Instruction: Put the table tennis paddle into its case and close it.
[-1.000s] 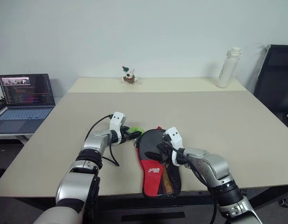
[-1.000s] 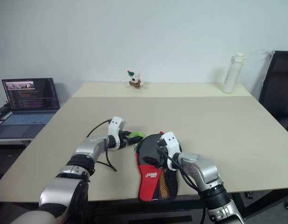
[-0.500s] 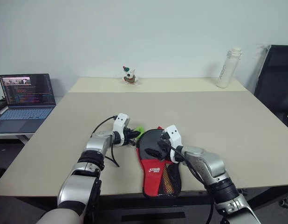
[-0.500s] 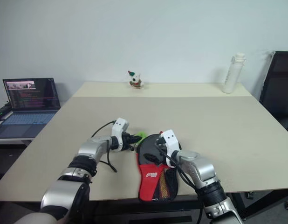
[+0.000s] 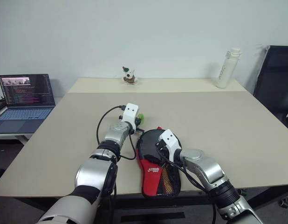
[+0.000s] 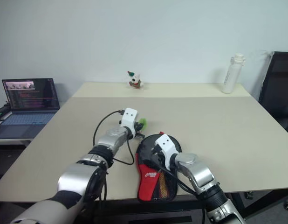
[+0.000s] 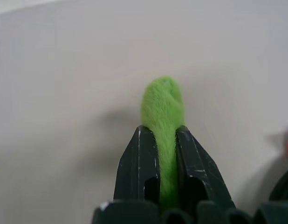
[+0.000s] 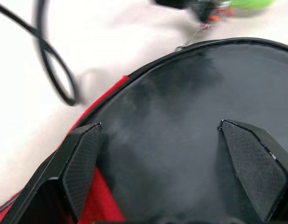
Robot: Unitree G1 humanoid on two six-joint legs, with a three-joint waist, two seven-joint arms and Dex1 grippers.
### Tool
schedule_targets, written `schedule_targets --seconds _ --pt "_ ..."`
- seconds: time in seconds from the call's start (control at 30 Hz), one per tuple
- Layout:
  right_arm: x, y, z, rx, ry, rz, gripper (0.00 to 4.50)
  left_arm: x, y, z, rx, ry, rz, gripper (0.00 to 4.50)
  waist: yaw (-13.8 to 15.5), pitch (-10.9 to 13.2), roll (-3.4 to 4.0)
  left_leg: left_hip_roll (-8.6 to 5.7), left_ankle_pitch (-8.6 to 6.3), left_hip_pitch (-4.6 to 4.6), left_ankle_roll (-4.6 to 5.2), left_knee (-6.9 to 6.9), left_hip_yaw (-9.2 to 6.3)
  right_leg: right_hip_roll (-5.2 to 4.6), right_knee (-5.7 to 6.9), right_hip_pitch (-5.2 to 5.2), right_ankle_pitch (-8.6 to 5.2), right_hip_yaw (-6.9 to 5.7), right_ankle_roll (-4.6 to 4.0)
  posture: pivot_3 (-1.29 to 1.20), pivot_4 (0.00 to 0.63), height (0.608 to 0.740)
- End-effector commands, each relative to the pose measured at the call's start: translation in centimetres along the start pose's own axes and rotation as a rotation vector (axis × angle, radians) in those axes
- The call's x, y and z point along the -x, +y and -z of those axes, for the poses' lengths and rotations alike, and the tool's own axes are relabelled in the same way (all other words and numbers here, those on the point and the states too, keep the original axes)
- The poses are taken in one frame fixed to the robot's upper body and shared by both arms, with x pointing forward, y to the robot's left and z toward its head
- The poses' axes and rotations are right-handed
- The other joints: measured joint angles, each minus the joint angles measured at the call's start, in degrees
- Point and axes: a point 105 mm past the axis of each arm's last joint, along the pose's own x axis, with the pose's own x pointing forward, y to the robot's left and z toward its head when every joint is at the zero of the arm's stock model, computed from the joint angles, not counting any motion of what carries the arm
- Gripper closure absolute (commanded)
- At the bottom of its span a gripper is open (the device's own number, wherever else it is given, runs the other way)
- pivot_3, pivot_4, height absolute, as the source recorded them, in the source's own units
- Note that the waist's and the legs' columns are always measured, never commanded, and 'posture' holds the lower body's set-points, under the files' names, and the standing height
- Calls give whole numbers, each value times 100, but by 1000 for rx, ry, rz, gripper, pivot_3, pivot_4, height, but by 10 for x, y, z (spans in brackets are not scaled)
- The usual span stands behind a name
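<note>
My left gripper is going to the table (image 5: 184, 130) beside the case's far rim, toward the black chair. It will let go of the green tag there. The tag is just past the case's rim now.
The case (image 5: 158, 165) lies at the table's front edge: a black round part, a red panel with a white logo, and mesh. My left gripper (image 7: 161, 133) is shut on a fuzzy green tag (image 7: 162, 105) just past the case's far rim; a thin cord seems to link the tag (image 5: 140, 116) to the case. Above the case's black round part (image 8: 181, 116), my right gripper (image 8: 160, 130) is open with its fingers (image 8: 81, 163) spread wide. The table tennis paddle is hidden; I cannot tell whether it is inside.
A black cable (image 5: 103, 125) loops on the table (image 5: 204, 112) beside my left arm. An open laptop (image 5: 25, 93) stands at the far left. At the back are a small toy figure (image 5: 129, 74) and a white bottle (image 5: 227, 67). A black chair (image 5: 274, 79) is on the right.
My left gripper has shut on the green tag and carried it away from me and to the right, around the case's far rim. The right gripper has stayed open over the case.
</note>
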Motion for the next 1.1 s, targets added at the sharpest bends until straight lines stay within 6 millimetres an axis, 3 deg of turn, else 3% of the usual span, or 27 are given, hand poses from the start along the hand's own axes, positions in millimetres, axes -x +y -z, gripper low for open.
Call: schedule_targets --seconds 0.03,0.33,0.67,0.87,1.1 --pt "-3 8 44 -59 159 -26 0 -3 -10 -34 -61 -84 2 4472 -7 0 0 1 0 1 0 -1 1 1 0 0 0 0 0 0 150 740" --pt "-3 13 63 -79 208 -16 0 -12 -77 -58 -142 -136 176 4472 0 -13 -2 -1 0 4 -1 1 -1 1 -2 7 1 -2 2 0 150 740" --pt "0 22 70 -98 216 -25 0 -9 -134 -78 -249 -206 329 4472 15 -20 1 -3 -1 2 -2 0 -1 0 -9 10 0 -2 3 0 150 740" --pt "0 21 70 -98 216 -18 0 -5 -160 -85 -260 -239 417 4472 11 -21 3 -3 -1 3 -3 -2 -1 0 -11 10 0 -2 3 0 150 740" --pt "1 17 68 -96 216 -7 0 1 -178 -77 -255 -232 537 4472 6 -21 3 -3 -1 2 -3 -4 1 0 -14 9 0 -1 3 0 150 740"
